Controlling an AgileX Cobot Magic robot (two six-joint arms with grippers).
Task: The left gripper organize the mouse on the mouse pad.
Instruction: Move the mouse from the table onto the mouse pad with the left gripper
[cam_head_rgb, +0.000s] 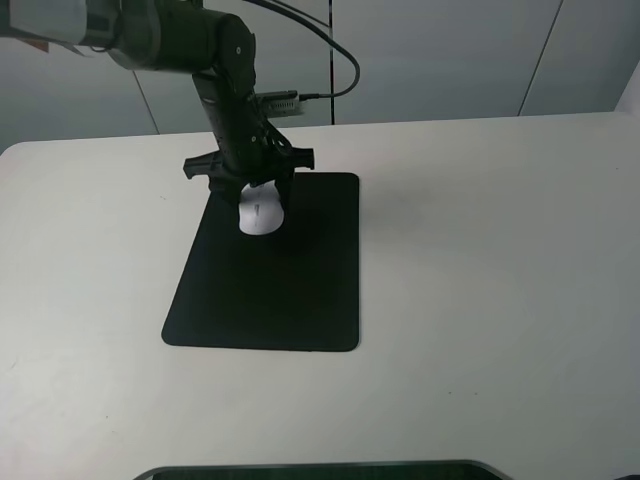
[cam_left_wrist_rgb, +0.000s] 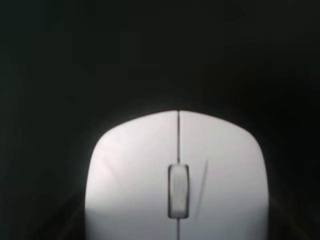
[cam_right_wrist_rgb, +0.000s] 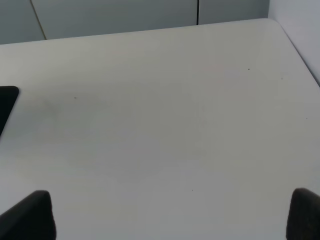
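Observation:
The robot's left gripper will release the white mouse on the far half of the black mouse pad (cam_head_rgb: 267, 223).
The white mouse (cam_head_rgb: 261, 216) hangs just above the far end of the black mouse pad (cam_head_rgb: 270, 290), scroll wheel pointing toward the near side. My left gripper (cam_head_rgb: 256, 192) comes down over it from behind, and its two dark fingers hug the mouse's sides. In the left wrist view the mouse (cam_left_wrist_rgb: 177, 180) fills the lower frame against the dark pad (cam_left_wrist_rgb: 150, 50), and the fingers are lost in the dark. My right gripper (cam_right_wrist_rgb: 170, 217) hangs open over bare table, with only its fingertips (cam_right_wrist_rgb: 25, 215) showing and a corner of the pad (cam_right_wrist_rgb: 6, 100) at the edge.
The white table (cam_head_rgb: 480, 250) spreads wide to the right of the pad and to its left. A dark flat object (cam_head_rgb: 320, 470) runs along the near edge. Grey wall panels stand behind the table's far edge.

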